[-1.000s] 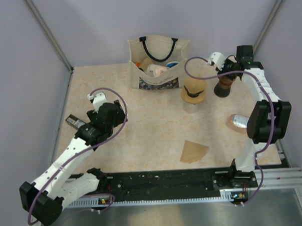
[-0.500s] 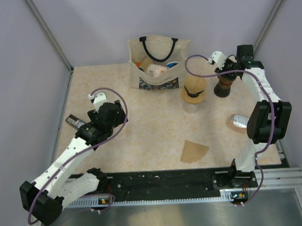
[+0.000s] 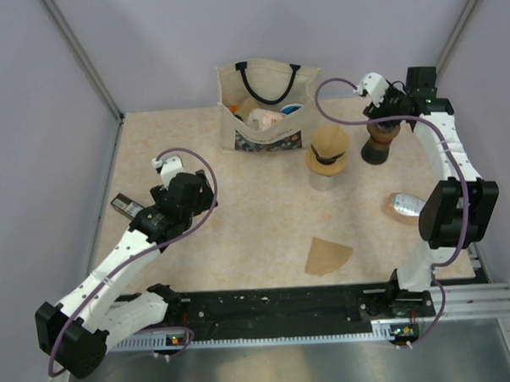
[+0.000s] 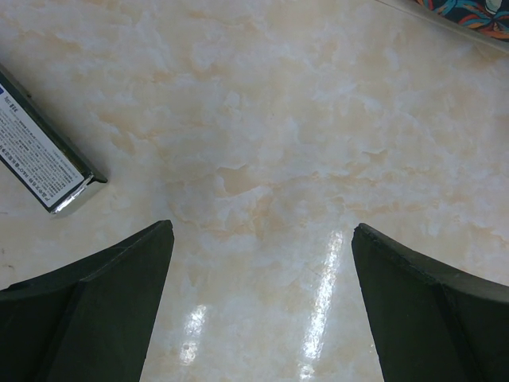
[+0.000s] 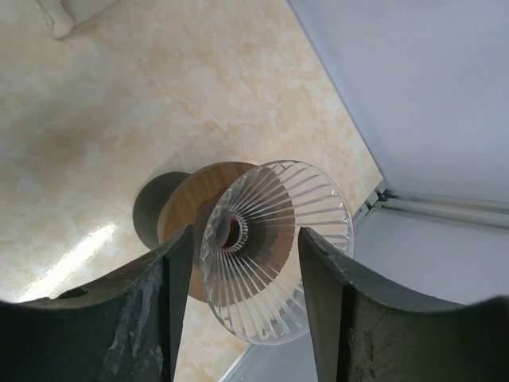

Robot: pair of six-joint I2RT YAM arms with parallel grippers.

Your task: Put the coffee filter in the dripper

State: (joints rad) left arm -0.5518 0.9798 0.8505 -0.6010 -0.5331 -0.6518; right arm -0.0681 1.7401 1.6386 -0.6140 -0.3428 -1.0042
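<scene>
My right gripper hangs across the opening of the dripper, where the coffee filter must go. I will swing it round and pinch the dripper's rim (image 5: pixel 278 342) facing the side.
The coffee filter (image 3: pixel 327 255), a flat light-brown paper wedge, lies on the table near the front, apart from both arms. The dripper (image 5: pixel 270 263) is a clear ribbed cone on a tan wooden ring. It stands upright on a dark hourglass stand (image 3: pixel 375 152) at the back right, with red showing through its hole. My right gripper (image 5: pixel 246 235) hangs just above the dripper (image 3: pixel 382 135), open, a finger on each side of the cone. My left gripper (image 4: pixel 262 239) is wide open over bare tabletop at the left (image 3: pixel 150 219).
A cream tote bag (image 3: pixel 268 106) full of items stands at the back. A small straw hat (image 3: pixel 328 150) sits left of the stand. A black labelled box (image 4: pixel 40 151) lies by the left gripper. A tan disc with a blue-white thing (image 3: pixel 404 206) lies by the right arm.
My right gripper has opened off the top of the dripper and lifted slightly back and right. The left arm and the filter have stayed where they were.
</scene>
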